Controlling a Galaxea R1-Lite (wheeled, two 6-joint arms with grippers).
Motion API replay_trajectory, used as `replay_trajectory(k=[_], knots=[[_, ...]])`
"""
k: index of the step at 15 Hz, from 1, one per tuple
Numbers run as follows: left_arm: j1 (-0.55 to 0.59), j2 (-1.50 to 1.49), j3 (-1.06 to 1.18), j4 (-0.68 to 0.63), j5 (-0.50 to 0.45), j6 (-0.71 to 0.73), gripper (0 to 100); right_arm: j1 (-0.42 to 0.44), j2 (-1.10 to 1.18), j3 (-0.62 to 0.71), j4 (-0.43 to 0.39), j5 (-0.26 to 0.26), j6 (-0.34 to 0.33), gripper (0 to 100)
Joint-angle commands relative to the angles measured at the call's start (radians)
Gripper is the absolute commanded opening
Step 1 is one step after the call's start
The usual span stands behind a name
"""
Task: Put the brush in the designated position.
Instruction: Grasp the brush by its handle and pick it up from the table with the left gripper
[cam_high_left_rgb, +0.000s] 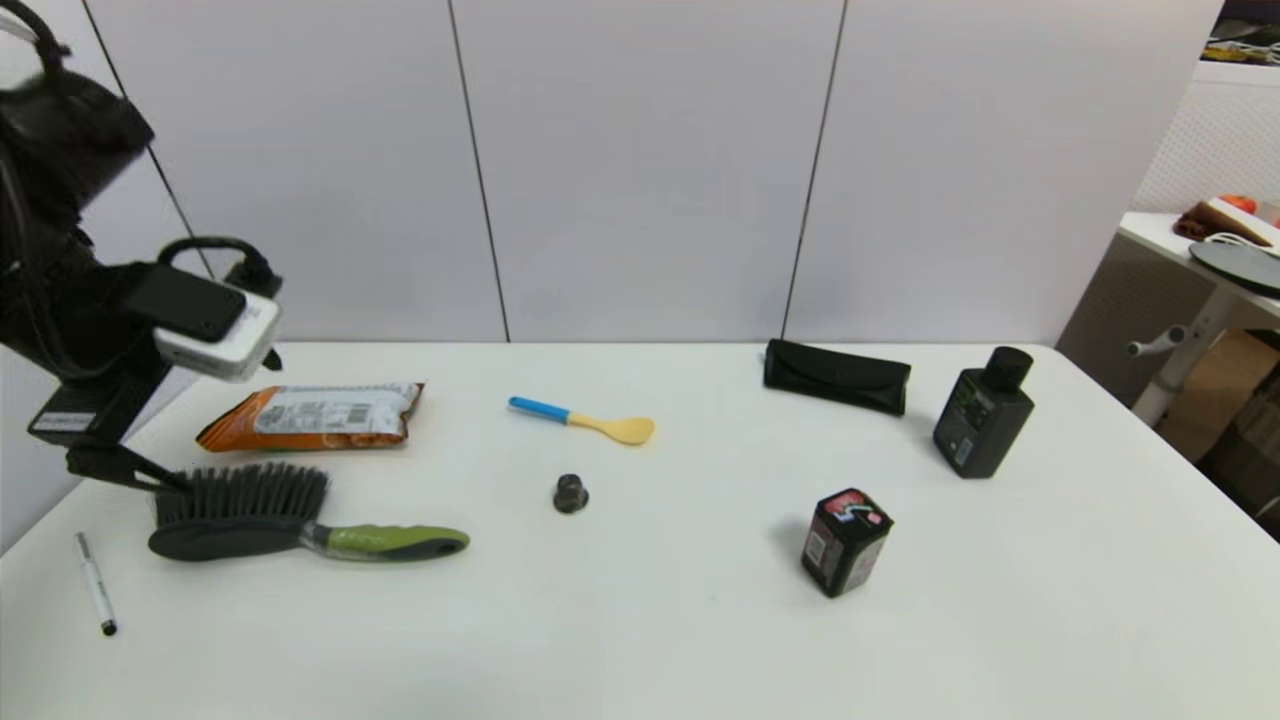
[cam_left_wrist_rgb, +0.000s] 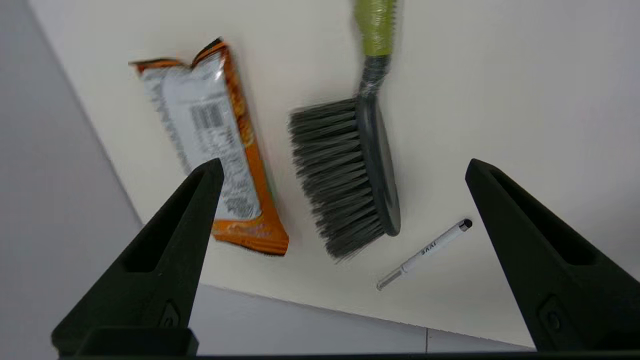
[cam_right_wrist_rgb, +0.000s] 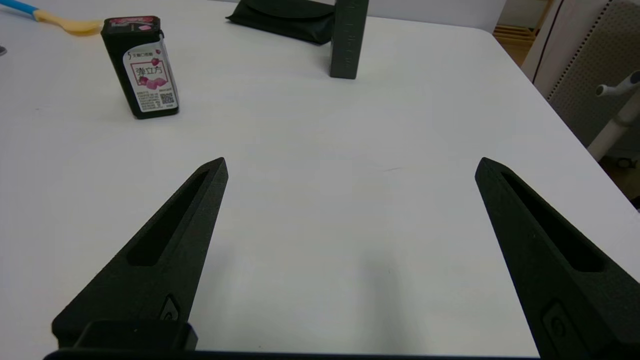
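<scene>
I should close my left gripper on the brush's dark neck (cam_high_left_rgb: 316, 535) (cam_left_wrist_rgb: 375, 69), between the bristles and the lime-green part of the brush's handle.
The brush (cam_high_left_rgb: 300, 525) lies flat near the table's front left, with dark grey bristles, a dark oval head and a lime-green and grey handle pointing right. In the left wrist view the brush (cam_left_wrist_rgb: 360, 165) sits below and between my spread fingers, not touching them. My left gripper (cam_left_wrist_rgb: 342, 170) is open and empty, hovering above the brush's head end; in the head view the left gripper (cam_high_left_rgb: 150, 475) is just left of the bristles. My right gripper (cam_right_wrist_rgb: 350, 167) is open and empty, low over bare table on the right side, outside the head view.
An orange snack bag (cam_high_left_rgb: 315, 415) lies behind the brush, and a pen (cam_high_left_rgb: 97, 583) to its front left. Across the table are a blue-handled yellow spoon (cam_high_left_rgb: 585, 420), a small dark cap (cam_high_left_rgb: 570, 493), a black box (cam_high_left_rgb: 845, 540), a dark bottle (cam_high_left_rgb: 980, 415) and a black case (cam_high_left_rgb: 838, 375).
</scene>
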Motion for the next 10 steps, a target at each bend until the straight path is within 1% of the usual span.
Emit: replay_trajectory(k=[1, 2, 4, 5, 7, 10], knots=[[0.026, 0.066, 0.198, 0.007, -0.026, 0.179, 100, 0.0, 0.001, 0.002, 0.0, 0.001, -0.001, 100], [0.025, 0.074, 0.236, -0.003, -0.025, 0.173, 100, 0.0, 0.001, 0.002, 0.0, 0.001, -0.001, 100], [0.025, 0.074, 0.304, -0.103, -0.031, 0.159, 100, 0.0, 0.001, 0.002, 0.0, 0.001, -0.001, 100], [0.023, 0.071, 0.334, -0.14, -0.031, 0.118, 100, 0.0, 0.001, 0.002, 0.0, 0.001, -0.001, 100], [0.02, 0.074, 0.363, -0.169, -0.031, 0.018, 100, 0.0, 0.001, 0.002, 0.0, 0.001, -0.001, 100], [0.02, 0.097, 0.359, -0.233, -0.032, -0.051, 100, 0.0, 0.001, 0.002, 0.001, -0.001, -0.001, 100]])
